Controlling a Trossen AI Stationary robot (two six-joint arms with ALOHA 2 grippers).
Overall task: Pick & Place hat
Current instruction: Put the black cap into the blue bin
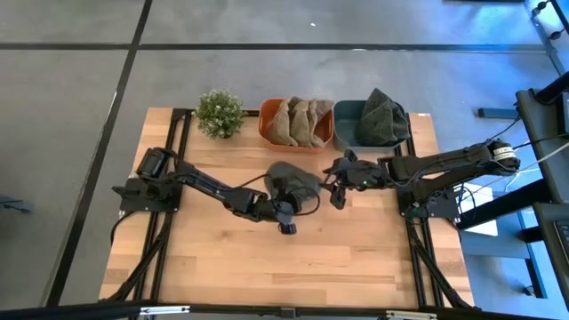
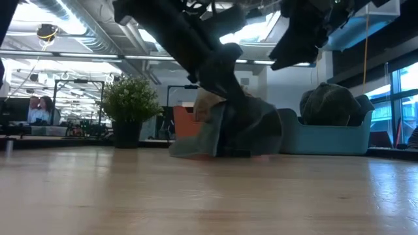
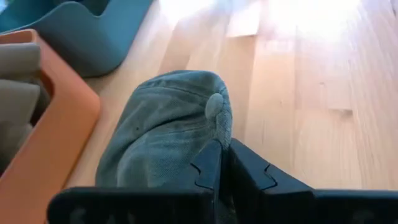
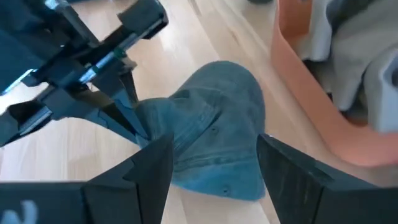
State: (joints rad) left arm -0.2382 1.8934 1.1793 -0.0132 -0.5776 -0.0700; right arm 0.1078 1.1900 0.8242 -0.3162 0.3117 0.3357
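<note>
Next, my right gripper will go to the cap's top button [image 1: 300, 199] [image 4: 166, 149], close to my left gripper's fingers, and close there.
A grey-green cap [image 1: 293, 180] sits at the table's middle, in front of the orange bin; in the low view its lower edge [image 2: 196, 153] rests on the wood. My left gripper [image 1: 286, 212] reaches in from the table's left and is shut on the cap [image 3: 168, 130]. My right gripper [image 1: 338, 188] hovers just right of the cap, open and raised off the table. In the right wrist view its two fingers frame the cap [image 4: 217, 118] without touching it. My left gripper pinches the cap's cloth between its two fingers [image 3: 211, 165], on the crown's side close to the top button [image 3: 214, 106]. It comes slanting down from the table's left and near side. The cap stands bunched up, with its lower edge [image 2: 196, 153] on the table.
Along the far edge stand a small potted plant [image 1: 220, 113], an orange bin [image 1: 267, 132] holding several tan caps, and a teal bin [image 1: 347, 133] holding dark green caps. Bare wood [image 1: 293, 267] lies toward the near edge.
</note>
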